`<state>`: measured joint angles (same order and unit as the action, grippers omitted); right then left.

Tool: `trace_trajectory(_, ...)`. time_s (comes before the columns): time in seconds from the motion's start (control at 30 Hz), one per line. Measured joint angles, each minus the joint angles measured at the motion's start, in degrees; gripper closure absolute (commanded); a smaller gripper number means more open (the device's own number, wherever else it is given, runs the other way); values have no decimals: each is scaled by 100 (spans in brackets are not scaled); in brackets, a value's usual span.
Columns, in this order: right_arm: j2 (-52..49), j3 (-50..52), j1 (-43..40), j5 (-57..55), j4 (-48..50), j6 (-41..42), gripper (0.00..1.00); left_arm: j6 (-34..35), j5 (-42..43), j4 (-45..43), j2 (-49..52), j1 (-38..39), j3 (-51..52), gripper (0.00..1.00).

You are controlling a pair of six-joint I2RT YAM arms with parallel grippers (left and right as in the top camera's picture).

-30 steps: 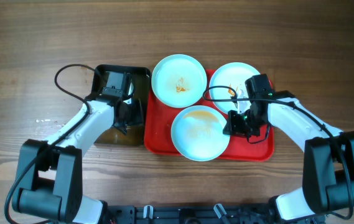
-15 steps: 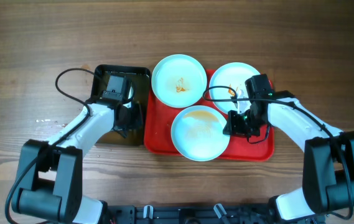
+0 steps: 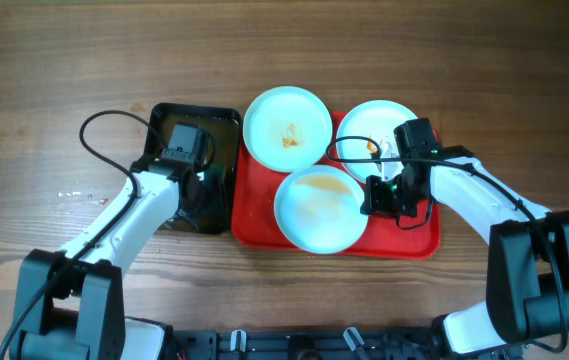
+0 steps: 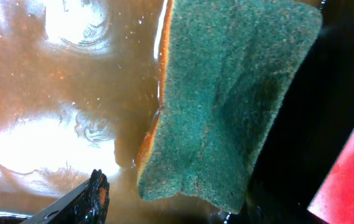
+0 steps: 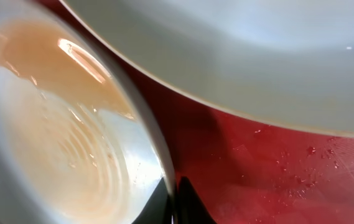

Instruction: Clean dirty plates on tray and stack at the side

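Note:
Next, my right gripper lets go of the front plate on the bare table (image 3: 485, 153) beside the red tray, opposite the black tub.
Three pale plates lie on the red tray (image 3: 254, 215). The back-left plate (image 3: 286, 128) has a small orange smear. The back-right plate (image 3: 369, 130) is partly under my right arm. The front plate (image 3: 321, 212) holds a wet brown film. My right gripper (image 3: 372, 198) is shut on the front plate's right rim, and the wrist view shows the fingers (image 5: 173, 202) pinching that rim (image 5: 71, 137) just above the tray (image 5: 276, 168). My left gripper (image 3: 207, 185) is open, low in the black tub, with the green sponge (image 4: 226, 99) between its jaws (image 4: 170, 208).
The black tub (image 3: 226, 120) stands against the tray's left edge and holds brown water (image 4: 52, 99). The sponge has an orange underside. A corner of the tray (image 4: 351, 180) shows in the left wrist view. Bare wooden table (image 3: 64, 80) surrounds everything.
My left arm has shifted, with its elbow swinging outward and the gripper staying in the tub. The right gripper has held still, while the front plate has shifted slightly toward the back.

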<state>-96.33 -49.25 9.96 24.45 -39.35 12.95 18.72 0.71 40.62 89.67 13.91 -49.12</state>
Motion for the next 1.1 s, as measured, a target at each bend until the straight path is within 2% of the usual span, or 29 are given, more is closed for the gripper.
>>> trace_trajectory(0.13,210,2,2,44,-83,-107,95,50,127,-11,-2,0,0,34)
trace_trajectory(0.27,1244,2,2,-175,-83,-127,96,76,588,-358,-2,-7,-2,36)
trace_trajectory(0.33,1858,2,2,-750,-83,-140,96,90,647,-529,-2,-26,-2,36)
trace_trajectory(0.47,2369,2,2,-1950,-81,-170,95,90,669,-612,-2,-39,-2,35)
trace_trajectory(0.67,2507,2,85,-2983,-81,-173,96,90,667,-614,-2,-48,-2,32)
trace_trajectory(0.87,2507,-4,1803,-4872,-68,149,96,90,667,-619,-2,-55,-2,32)
trace_trajectory(0.97,2507,-216,2317,-5748,-31,181,96,90,667,-621,-2,-55,-2,32)
trace_trajectory(1.1,2520,-459,2712,-6463,726,-946,96,90,667,-625,-2,-55,-2,32)
